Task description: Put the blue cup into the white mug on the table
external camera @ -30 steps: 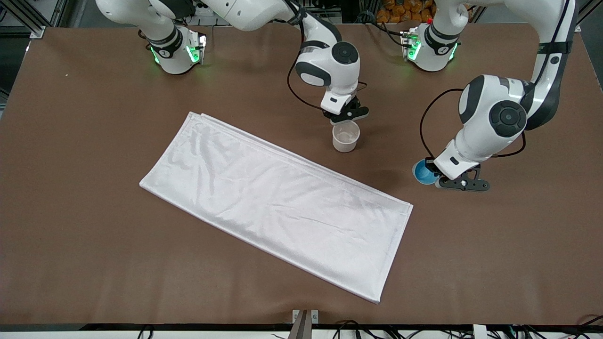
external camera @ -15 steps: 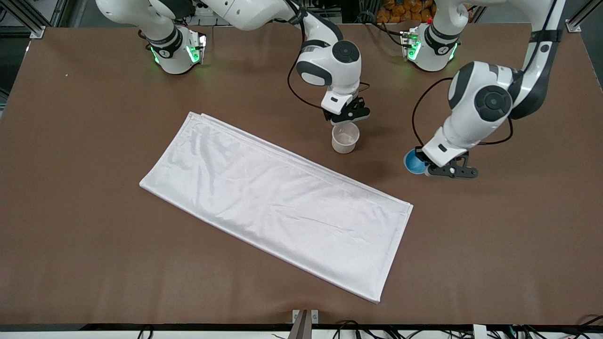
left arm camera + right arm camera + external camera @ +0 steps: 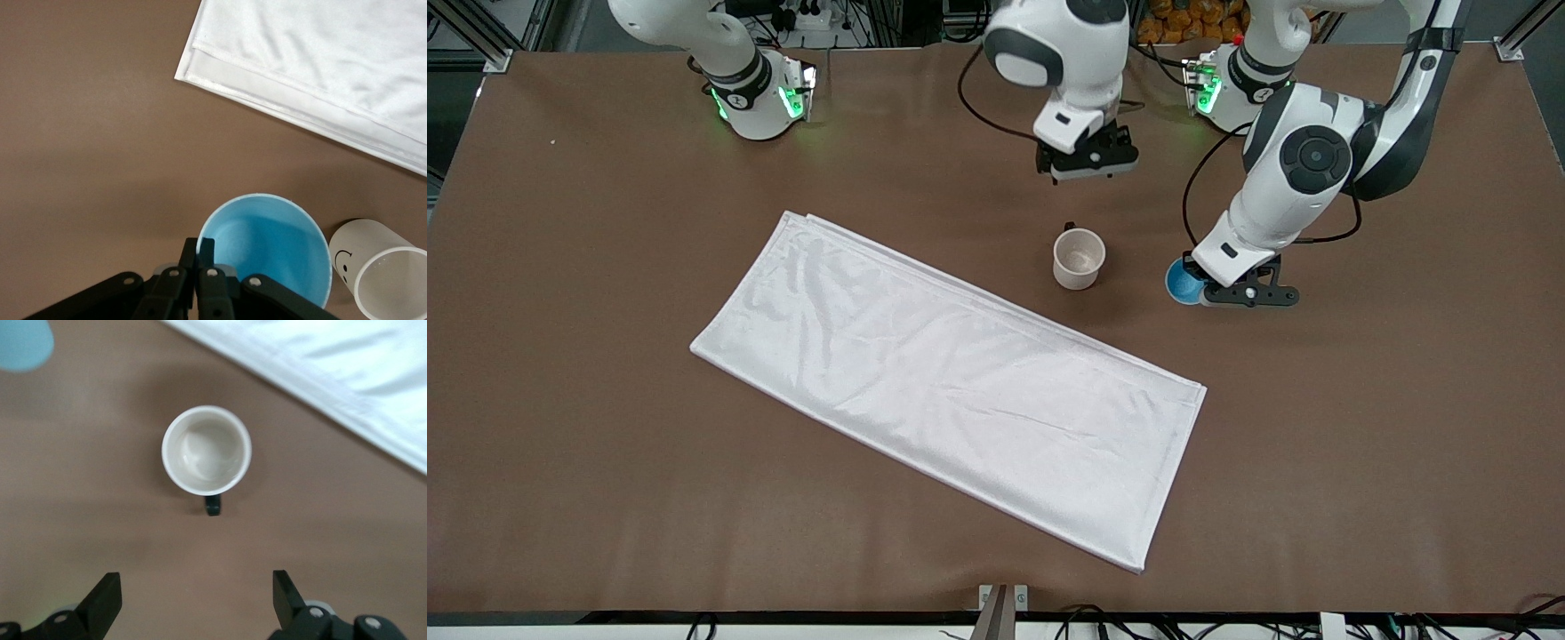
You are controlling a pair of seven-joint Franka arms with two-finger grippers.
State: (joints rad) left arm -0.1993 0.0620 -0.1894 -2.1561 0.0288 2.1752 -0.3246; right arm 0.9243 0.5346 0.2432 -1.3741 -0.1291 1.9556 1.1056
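Observation:
The blue cup, now held above the table, will be released by my left gripper inside the opening of the white mug (image 3: 1080, 252) (image 3: 395, 285) that is near the folded cloth.
The white mug (image 3: 1079, 257) stands upright on the brown table (image 3: 605, 222), its small dark handle turned toward the arms' bases; it also shows in the right wrist view (image 3: 207, 450) and in the left wrist view (image 3: 381, 270). My left gripper (image 3: 1202, 290) is shut on the rim of the blue cup (image 3: 1183, 282) and holds it above the table beside the mug, toward the left arm's end. In the left wrist view the fingers (image 3: 198, 255) pinch the cup's wall (image 3: 267, 243). My right gripper (image 3: 1087, 165) is open and empty, raised above the table by the mug's handle side.
A white folded cloth (image 3: 951, 382) lies slantwise across the middle of the table, nearer to the front camera than the mug. Its corner (image 3: 220, 60) shows in the left wrist view. The arms' bases (image 3: 760, 89) stand along the table's edge.
My left gripper has carried the blue cup toward the mug. My right gripper has risen from just above the mug's handle.

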